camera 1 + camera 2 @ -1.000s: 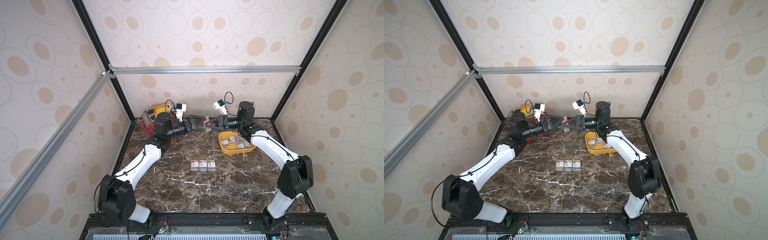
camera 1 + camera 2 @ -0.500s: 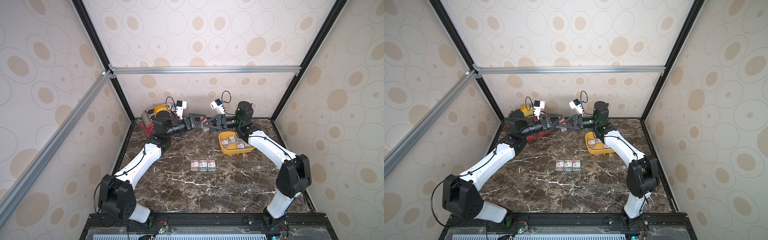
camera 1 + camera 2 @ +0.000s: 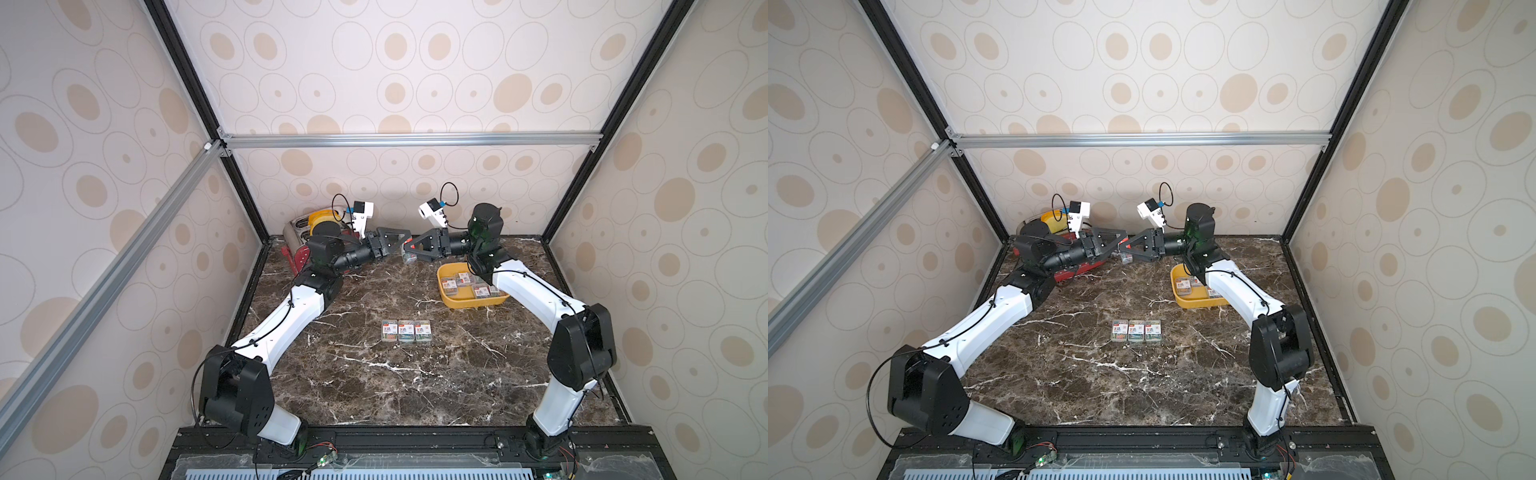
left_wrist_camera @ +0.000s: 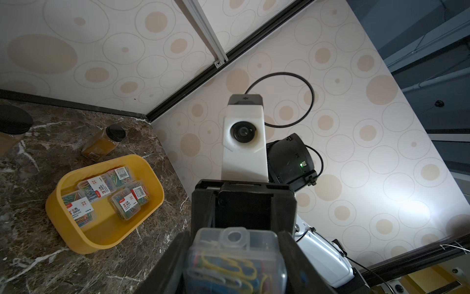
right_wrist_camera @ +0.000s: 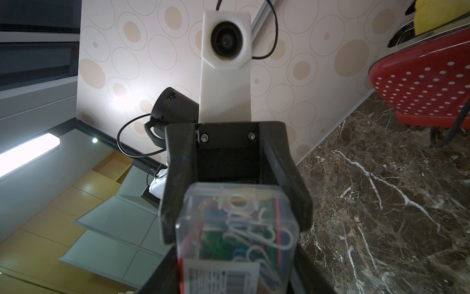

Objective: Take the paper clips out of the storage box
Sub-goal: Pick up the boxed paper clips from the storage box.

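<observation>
The case's barcode side is toward my right gripper, so my left gripper will hold and turn the case as my right gripper opens and takes the case's lower end (image 3: 410,259).
One clear case of paper clips (image 3: 409,257) (image 4: 235,257) (image 5: 236,229) hangs in the air at the back of the table, between my two grippers, which meet tip to tip. My right gripper (image 3: 408,250) (image 5: 236,275) is shut on it. My left gripper (image 3: 402,243) (image 4: 234,264) has its fingers (image 5: 292,178) pressed on both sides of the same case. The yellow storage box (image 3: 446,300) (image 3: 1177,297) (image 4: 76,239) stands at the right with several cases (image 3: 465,279) (image 4: 101,188) inside. Three cases (image 3: 406,330) (image 3: 1136,330) lie in a row mid-table.
A red dotted toaster (image 3: 297,245) (image 5: 419,86) stands in the back left corner with a yellow thing (image 3: 322,217) on it. A brown black-capped bottle (image 4: 103,142) stands behind the storage box near the back right corner; another black cap (image 4: 12,122) shows nearby.
My right gripper has brought the case across to the left gripper, which has shut its open jaws round it. The right gripper has kept its grip.
</observation>
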### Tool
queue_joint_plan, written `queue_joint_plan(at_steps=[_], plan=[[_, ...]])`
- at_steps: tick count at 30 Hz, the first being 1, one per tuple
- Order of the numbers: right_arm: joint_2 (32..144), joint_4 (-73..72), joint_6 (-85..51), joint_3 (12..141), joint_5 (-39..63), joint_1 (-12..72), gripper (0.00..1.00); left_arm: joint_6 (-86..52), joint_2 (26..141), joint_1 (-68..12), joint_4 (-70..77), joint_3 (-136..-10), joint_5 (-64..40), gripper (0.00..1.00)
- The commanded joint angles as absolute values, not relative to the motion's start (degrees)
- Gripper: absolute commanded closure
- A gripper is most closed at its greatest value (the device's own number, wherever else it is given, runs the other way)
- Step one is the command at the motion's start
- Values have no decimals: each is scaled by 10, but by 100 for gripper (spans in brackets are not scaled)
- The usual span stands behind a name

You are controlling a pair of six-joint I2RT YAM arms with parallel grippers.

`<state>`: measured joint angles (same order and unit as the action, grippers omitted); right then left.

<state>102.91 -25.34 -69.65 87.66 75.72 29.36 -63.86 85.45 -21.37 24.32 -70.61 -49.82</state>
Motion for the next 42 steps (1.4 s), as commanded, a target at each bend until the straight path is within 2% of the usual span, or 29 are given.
queue_joint_plan(at_steps=[1,5,6,11,15,17,22,27,30,42], plan=[[1040,-279,-710,899,758,297,50,-628,858,-217,254,-727,-518,55],[1040,-234,-677,907,756,296,37,-584,849,-218,181,-737,-498,62],[1037,-203,-654,912,755,295,31,-568,847,-218,150,-742,-489,63],[1020,-50,-532,936,742,284,16,-499,842,-217,13,-770,-441,68],[1002,50,-450,939,721,270,11,-457,844,-216,-95,-799,-389,69],[993,165,-356,953,687,267,9,-444,849,-216,-144,-816,-359,70],[982,314,-215,967,565,273,12,-439,860,-217,-221,-843,-293,75],[975,333,-144,935,469,299,27,-441,881,-224,-263,-858,-262,78],[973,318,-128,916,460,315,30,-438,896,-230,-283,-872,-260,80],[999,298,-136,920,461,346,28,-432,910,-248,-296,-878,-255,80]])
